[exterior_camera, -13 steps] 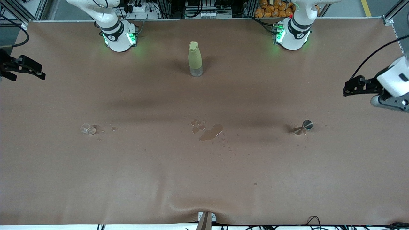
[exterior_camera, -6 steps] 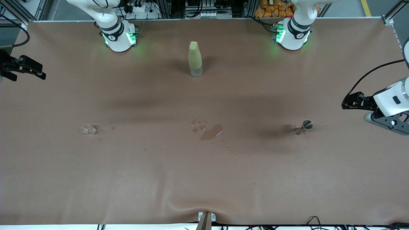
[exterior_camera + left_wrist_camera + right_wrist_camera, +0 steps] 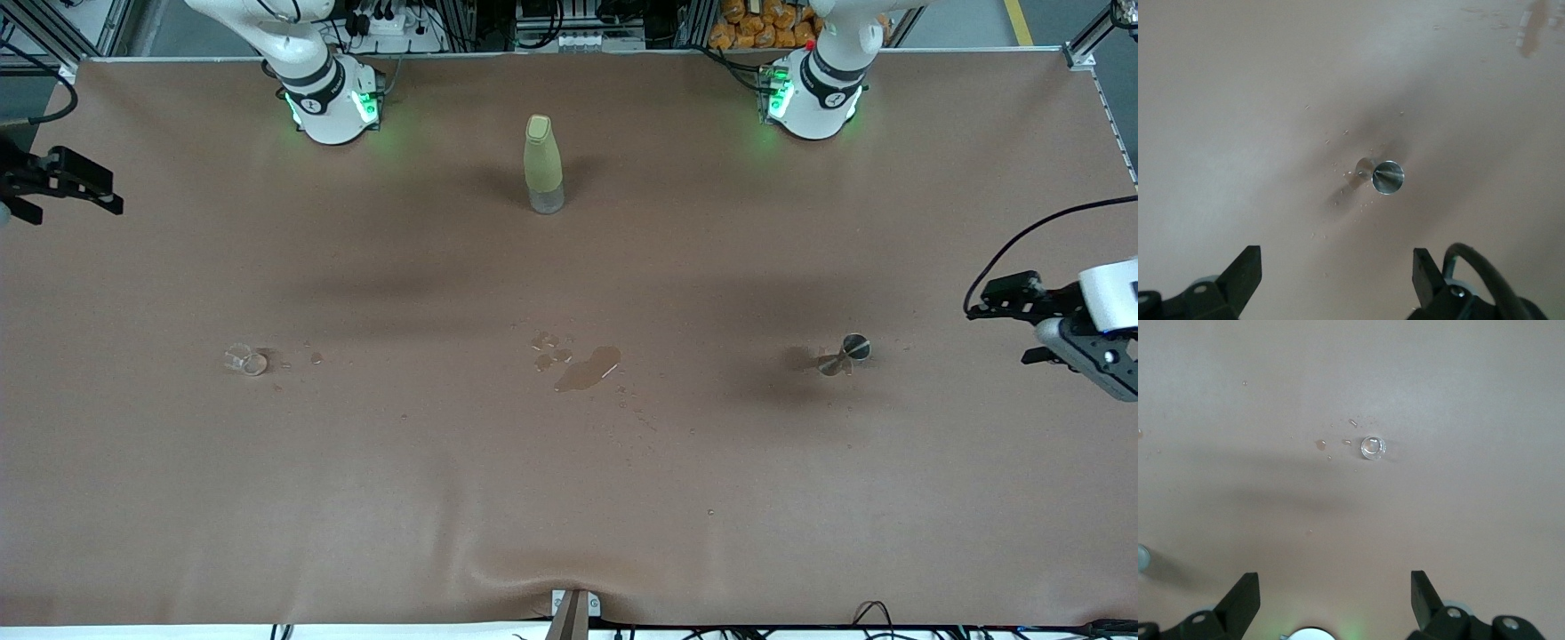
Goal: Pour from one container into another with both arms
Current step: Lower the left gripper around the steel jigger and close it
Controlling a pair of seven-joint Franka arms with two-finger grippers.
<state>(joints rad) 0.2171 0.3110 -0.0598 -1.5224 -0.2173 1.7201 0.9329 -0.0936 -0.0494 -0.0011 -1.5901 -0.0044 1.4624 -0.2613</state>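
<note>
The small shiny metal cup has a narrow middle [image 3: 843, 357] [image 3: 1373, 173] below its wide upper part. My left gripper needs to close on it there.
The tiny transparent cup [image 3: 244, 359] sits on the brown table toward the right arm's end, and it also shows in the right wrist view [image 3: 1373, 447]. The small shiny metal cup [image 3: 849, 352] is toward the left arm's end; the left wrist view shows its round rim [image 3: 1387, 177]. My left gripper [image 3: 1000, 329] hangs open and empty over the table edge past the metal cup, its jaws [image 3: 1337, 267] well apart. At the other table edge my right gripper [image 3: 84, 200] waits open [image 3: 1335, 590], holding nothing.
A tall yellow-green bottle [image 3: 543, 164] stands mid-table near the bases. A puddle of spilled liquid [image 3: 587, 369] and small drops lie between the two cups. A few drops [image 3: 316, 357] lie beside the transparent cup.
The left gripper has swung down the view at the table's edge, from level with the bottle's base to roughly level with the metal cup. The right gripper has barely shifted. Both cups are unmoved.
</note>
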